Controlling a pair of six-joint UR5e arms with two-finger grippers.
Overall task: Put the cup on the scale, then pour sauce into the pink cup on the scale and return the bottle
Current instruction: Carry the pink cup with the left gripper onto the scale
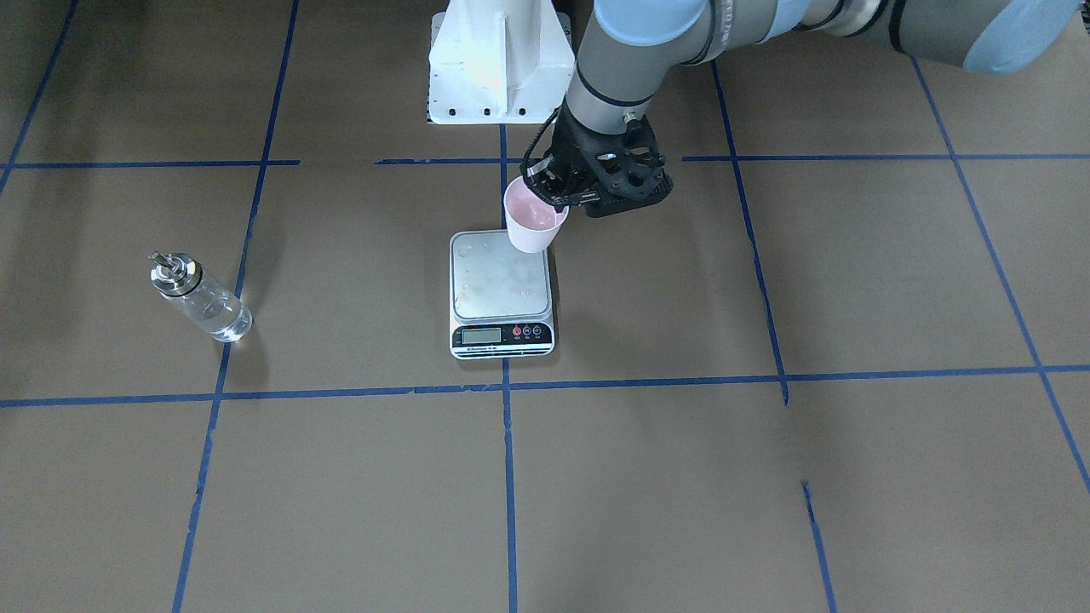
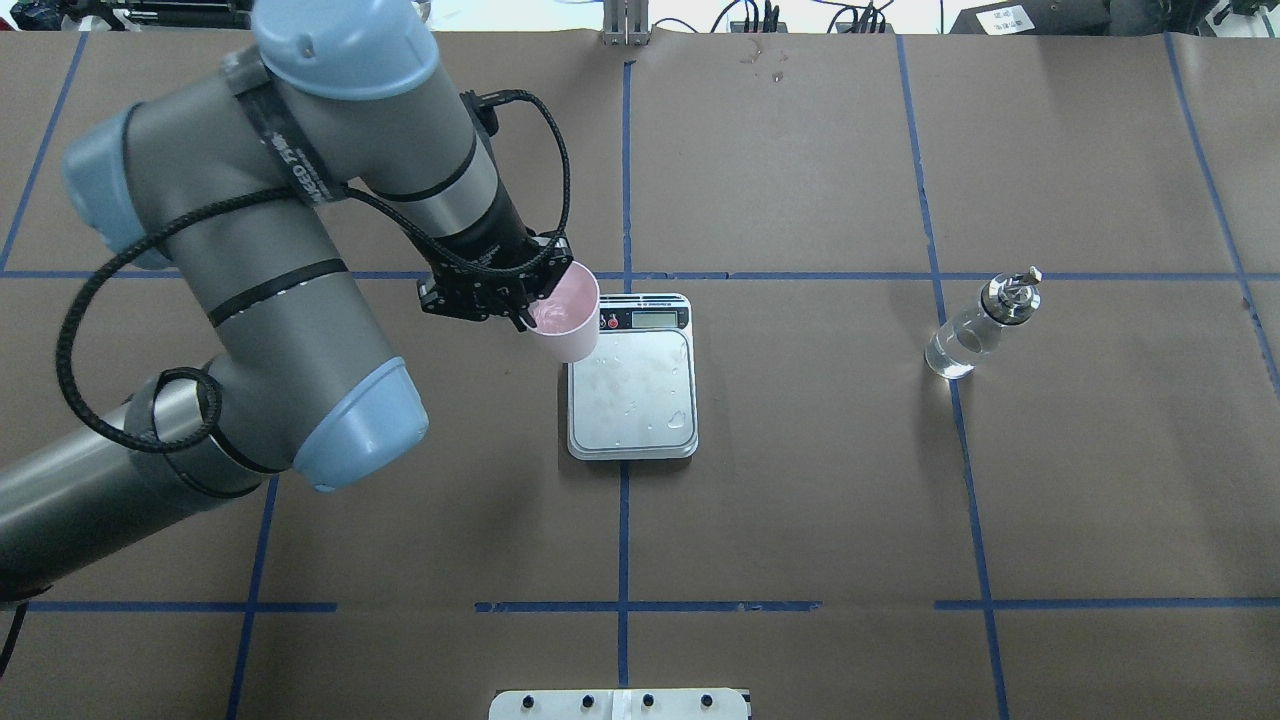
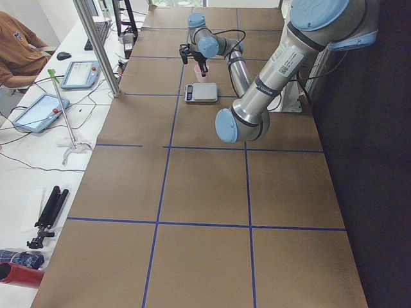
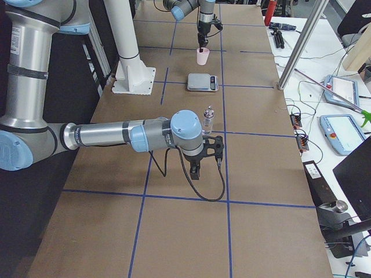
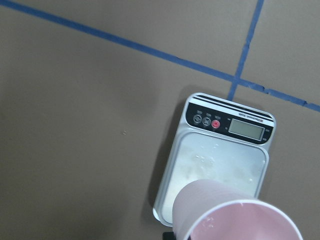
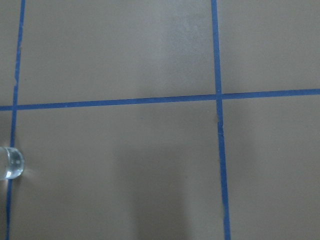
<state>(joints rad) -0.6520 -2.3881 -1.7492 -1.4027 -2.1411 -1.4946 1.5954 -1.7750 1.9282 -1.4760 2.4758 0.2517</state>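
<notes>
Next, my left gripper sets the pink cup down upright and lets go of it on the middle of the silver scale's weighing plate (image 1: 497, 277) (image 5: 216, 185).
My left gripper (image 1: 552, 186) is shut on the rim of the pale pink cup (image 1: 535, 219) and holds it upright in the air. The cup hangs over the robot-left edge of the silver scale (image 1: 501, 289), and it looks empty. The overhead view shows cup (image 2: 567, 316) and scale (image 2: 632, 385) the same way. In the left wrist view the cup (image 5: 235, 216) is above the scale (image 5: 220, 165). The glass bottle (image 2: 975, 331) of clear sauce stands far to the robot's right. My right gripper (image 4: 197, 169) is well away from the bottle (image 4: 207, 121); I cannot tell whether it is open or shut.
The white arm mount (image 1: 498, 60) stands behind the scale on the robot's side. Blue tape lines grid the brown table. An operator (image 3: 16, 54) and tablets (image 3: 38, 110) are on the side bench along the table's long side.
</notes>
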